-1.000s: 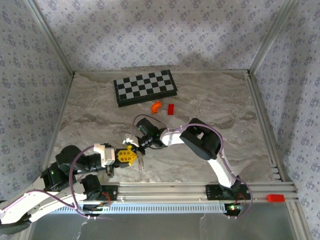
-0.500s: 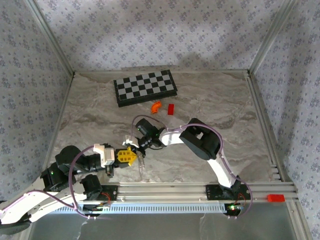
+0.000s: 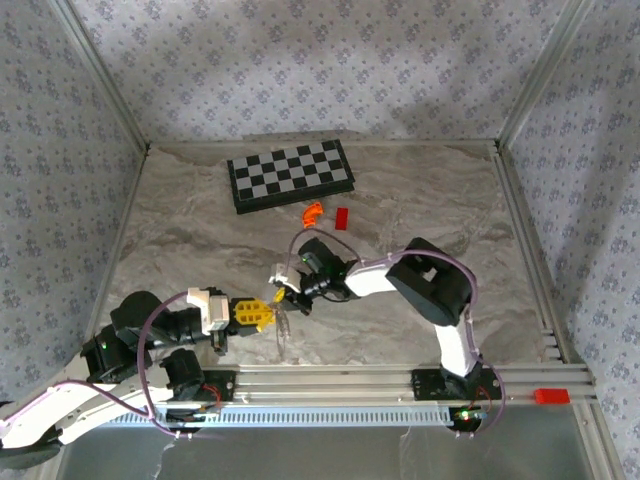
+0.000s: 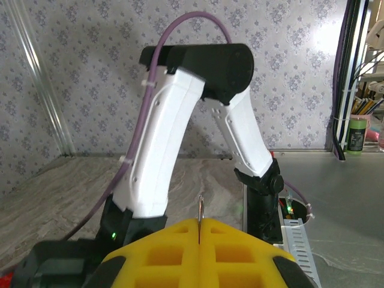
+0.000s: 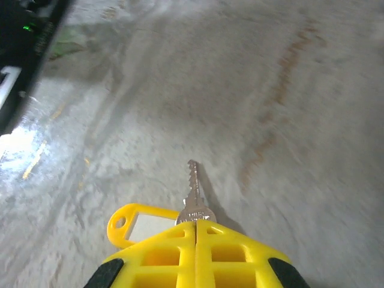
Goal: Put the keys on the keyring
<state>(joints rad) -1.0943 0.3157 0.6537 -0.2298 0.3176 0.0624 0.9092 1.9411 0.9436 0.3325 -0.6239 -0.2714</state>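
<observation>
My right gripper has the silver key, its blade now over the table. It will let go of the key on the bare marble (image 3: 332,322) beside the keyring's pale loop, near the front rail.
In the right wrist view my right gripper (image 5: 195,225) is shut on the head of a silver key (image 5: 192,195). The blade points away from me over the table, and a yellow tag (image 5: 137,225) hangs off it to the left. In the left wrist view my left gripper (image 4: 199,223) is shut on the keyring's thin metal ring (image 4: 200,209), which shows edge-on above the fingertips. From above, the left gripper (image 3: 265,316) and right gripper (image 3: 290,292) sit close together, tips nearly meeting. The keyring's pale loop (image 3: 284,332) hangs faintly below them.
A black-and-white checkerboard (image 3: 290,175) lies at the back of the marble table (image 3: 400,200). An orange curved piece (image 3: 313,213) and a red block (image 3: 341,218) sit just in front of it. The right arm's elbow (image 3: 430,285) bulks to the right.
The right arm has shifted to the right and its gripper, still holding the key, has pulled slightly away from the left gripper. The left arm has stayed put.
</observation>
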